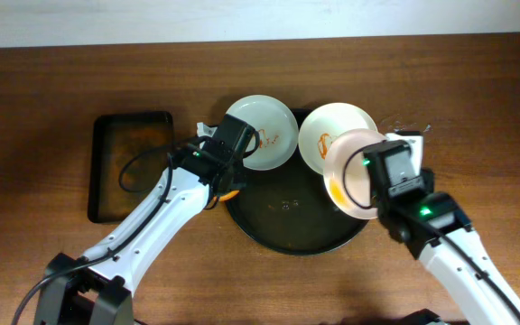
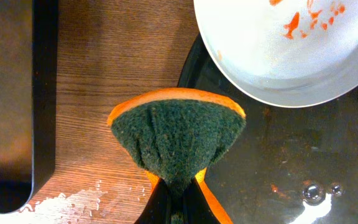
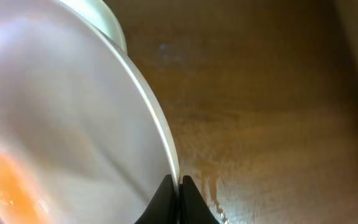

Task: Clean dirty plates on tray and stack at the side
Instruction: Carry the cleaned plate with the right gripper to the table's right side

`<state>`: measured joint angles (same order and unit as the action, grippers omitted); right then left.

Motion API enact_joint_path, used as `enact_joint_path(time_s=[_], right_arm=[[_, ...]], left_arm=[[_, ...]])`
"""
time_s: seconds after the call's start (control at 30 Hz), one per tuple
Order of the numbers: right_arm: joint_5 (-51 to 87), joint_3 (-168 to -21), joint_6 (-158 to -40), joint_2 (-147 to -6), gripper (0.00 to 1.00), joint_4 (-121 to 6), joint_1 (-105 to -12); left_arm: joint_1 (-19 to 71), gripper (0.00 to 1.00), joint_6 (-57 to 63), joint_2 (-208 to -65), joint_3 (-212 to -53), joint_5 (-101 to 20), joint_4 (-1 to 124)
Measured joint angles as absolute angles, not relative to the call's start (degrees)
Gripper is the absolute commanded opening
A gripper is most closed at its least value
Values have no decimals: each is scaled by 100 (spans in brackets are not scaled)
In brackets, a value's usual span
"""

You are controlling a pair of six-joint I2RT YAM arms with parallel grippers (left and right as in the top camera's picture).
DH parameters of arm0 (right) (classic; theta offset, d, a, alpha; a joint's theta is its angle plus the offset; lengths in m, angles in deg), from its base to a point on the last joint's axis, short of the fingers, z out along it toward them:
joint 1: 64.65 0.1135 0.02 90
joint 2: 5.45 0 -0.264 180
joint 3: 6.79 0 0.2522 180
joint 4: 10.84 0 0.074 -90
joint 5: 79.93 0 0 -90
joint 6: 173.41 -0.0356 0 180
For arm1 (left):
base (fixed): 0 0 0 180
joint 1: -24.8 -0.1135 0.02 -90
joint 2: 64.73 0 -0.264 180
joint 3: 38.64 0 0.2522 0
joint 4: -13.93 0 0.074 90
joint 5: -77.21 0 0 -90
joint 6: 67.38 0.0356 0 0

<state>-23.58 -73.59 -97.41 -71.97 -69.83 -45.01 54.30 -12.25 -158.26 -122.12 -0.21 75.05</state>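
I should set the first plate down with my right gripper on the bare wooden table, off the round black tray [image 1: 459, 177].
A round black tray [image 1: 287, 226] lies mid-table. A white plate with orange smears [image 1: 262, 132] rests on its far left rim, also in the left wrist view [image 2: 278, 56]. A second white plate [image 1: 329, 134] sits at the far right rim. My left gripper [image 2: 178, 202] is shut on an orange sponge with a green scouring face [image 2: 178, 134] at the tray's left edge [image 2: 272, 162]. My right gripper [image 3: 179, 186] is shut on the rim of a third, tilted plate with an orange stain [image 1: 350, 176], lifted over the tray's right side and seen close up in the right wrist view [image 3: 61, 124].
A rectangular black tray [image 1: 129, 164] lies at the left, its edge in the left wrist view [image 2: 17, 93]. Water drops sit on the wooden table [image 2: 73, 199] and on the round tray. Water drops lie beyond the right gripper.
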Motion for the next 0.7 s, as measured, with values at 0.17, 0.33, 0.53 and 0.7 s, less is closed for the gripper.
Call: enact_joint_path(time_s=[0.17, 0.33, 0.53, 0.7], right_arm=[[-4622, -7361, -9621, -7201, 4, -6981, -2838], [-5614, -7361, -9389, -7302, 4, -6983, -2543], [-5400, -7361, -9778, -7302, 4, -6990, -2637], [-3479, -7376, -11037, -7321, 4, -7106, -4879]], left_arm=[[5430, 1, -1225, -15826, -12212, -21, 7505], [5430, 1, -1225, -15826, -12212, -21, 7505], [5430, 1, -1225, -15826, -12212, -21, 7505], [5430, 1, -1228, -15826, -12212, -21, 7505]])
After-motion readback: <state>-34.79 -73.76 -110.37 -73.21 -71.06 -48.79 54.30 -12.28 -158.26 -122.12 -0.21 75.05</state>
